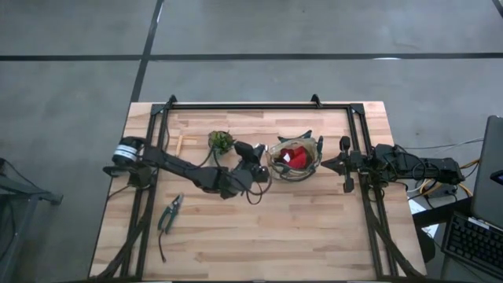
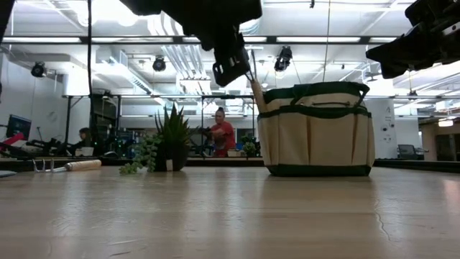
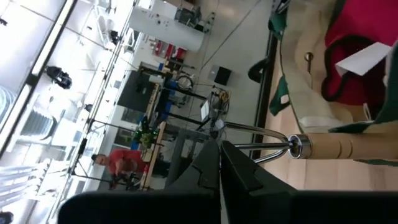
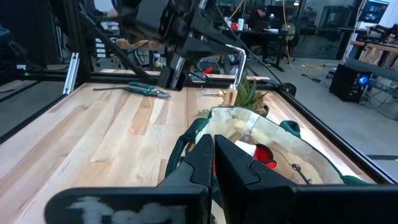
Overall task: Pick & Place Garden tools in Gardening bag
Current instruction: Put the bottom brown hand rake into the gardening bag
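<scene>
Next, I release the hand fork, now slanting down just outside the bag's opening, with my left gripper at the outer side (image 1: 270, 162) (image 3: 370, 138) of the gardening bag nearest my left arm.
The beige gardening bag (image 2: 316, 137) with green trim stands upright at mid-table, its rim showing in the high view (image 1: 295, 174). A red glove (image 1: 295, 156) lies inside it. My left gripper (image 2: 231, 68) hangs above the bag's left rim, shut on the small hand fork (image 3: 336, 148), whose wooden handle (image 2: 256, 93) slants down just outside the bag's mouth. My right gripper (image 4: 212, 149) is shut and empty, raised beside the bag's right side (image 1: 324, 163). The green-handled pruners (image 1: 169, 212) lie flat on the table at front left. My left gripper pinches the fork's metal tines (image 3: 249, 146) between its two fingers, at the end away from the handle. The fingers come from above and the table's left, slanting down. The fork hangs tilted below them, its wooden handle (image 3: 336, 148) lowest, at the bag's left rim.
A small potted plant (image 1: 222, 141) stands just left of the bag, behind my left arm. Another small wooden-handled tool (image 1: 179, 144) lies at the far left. A black frame (image 1: 259, 104) rims the table. People show in the room beyond (image 2: 221, 133).
</scene>
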